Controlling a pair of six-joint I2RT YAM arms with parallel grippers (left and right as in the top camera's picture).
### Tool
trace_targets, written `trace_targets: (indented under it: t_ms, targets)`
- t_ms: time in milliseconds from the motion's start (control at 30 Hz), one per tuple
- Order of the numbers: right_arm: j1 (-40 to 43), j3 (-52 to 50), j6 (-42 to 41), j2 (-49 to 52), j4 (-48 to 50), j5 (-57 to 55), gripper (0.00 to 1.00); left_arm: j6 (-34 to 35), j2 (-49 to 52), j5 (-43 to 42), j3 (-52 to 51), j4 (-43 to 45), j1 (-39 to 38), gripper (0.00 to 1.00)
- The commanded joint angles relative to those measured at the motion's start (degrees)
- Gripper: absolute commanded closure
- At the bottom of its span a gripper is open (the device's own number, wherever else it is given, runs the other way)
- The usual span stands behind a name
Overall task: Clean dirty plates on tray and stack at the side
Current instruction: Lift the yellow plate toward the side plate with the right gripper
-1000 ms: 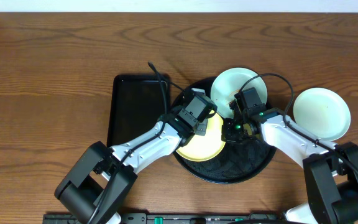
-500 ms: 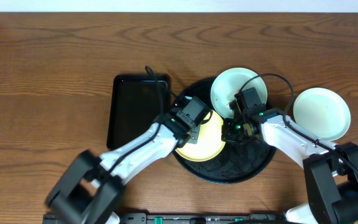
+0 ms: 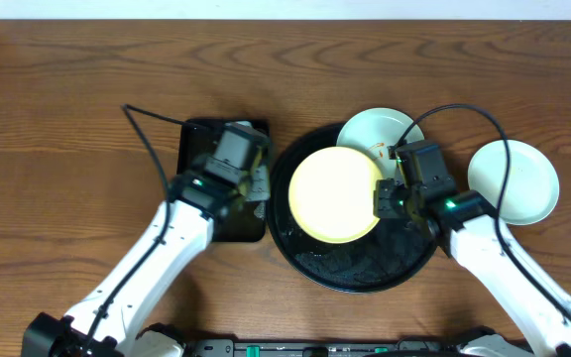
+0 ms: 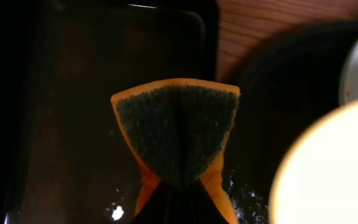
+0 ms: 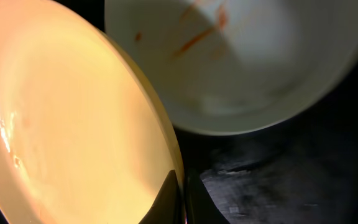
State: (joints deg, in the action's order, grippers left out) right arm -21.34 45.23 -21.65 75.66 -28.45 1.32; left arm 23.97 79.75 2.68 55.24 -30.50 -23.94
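My right gripper needs to let go of the pale yellow plate on top of the white plate (image 3: pixel 515 182) that sits on the table.
The pale yellow plate (image 3: pixel 333 194) hangs over the round black tray (image 3: pixel 355 273), and my right gripper (image 3: pixel 383 198) is shut on its right rim. In the right wrist view the fingers pinch that rim (image 5: pixel 183 193), the yellow plate (image 5: pixel 73 124) filling the left. Behind it a bluish-white plate (image 3: pixel 370 130) (image 5: pixel 247 68) with orange smears lies on the tray. Another white plate (image 3: pixel 513 180) sits on the table to the right. My left gripper (image 3: pixel 256 186) (image 4: pixel 180 202) is shut on an orange-edged sponge (image 4: pixel 178 130) over the rectangular tray (image 3: pixel 201 164).
The rectangular black tray (image 4: pixel 61 112) lies just left of the round tray's rim (image 4: pixel 291 87). A black cable (image 3: pixel 152 139) loops from the left arm over the wood. Another cable (image 3: pixel 464 111) arcs above the right arm. Wet streaks shine on the round tray (image 5: pixel 278 180).
My left arm swung left off the yellow plate, carrying the sponge over the rectangular tray. The yellow plate now shows whole, held up by the right gripper, which shifted slightly right.
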Motion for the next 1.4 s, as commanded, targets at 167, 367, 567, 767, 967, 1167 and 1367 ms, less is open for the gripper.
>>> trace_targets:
  t_ms: [167,367,567,767,967,1167,1367]
  targets:
    - [1.2,0.1,11.3,-7.6,1.2,-28.2,0.99,-11.9,4.3,-23.1,0.1,2.6,13.0,0.93]
    - [1.2,0.1,14.3,-9.4,4.2,-45.3,0.99,-18.7,10.1,-41.6,0.1,4.6,22.1,0.92]
    - [2.3,0.1,18.6,-9.4,9.5,-57.7,0.99,-20.5,16.2,-57.5,0.1,7.3,28.8,0.93]
    - [2.4,0.1,23.8,-9.4,16.0,-60.6,0.99,-20.5,21.7,-66.0,0.1,8.5,32.2,0.93]
    - [1.7,0.1,29.7,-9.4,20.7,-55.7,0.99,-20.5,24.0,-67.3,0.1,8.5,32.8,0.93]
    - [1.7,0.1,34.1,-9.4,23.6,-54.2,0.99,-20.5,24.0,-68.1,0.1,8.6,32.8,0.92]
    - [1.7,0.1,36.1,-9.4,25.1,-53.5,0.99,-20.5,24.0,-68.1,0.1,8.6,32.8,0.92]
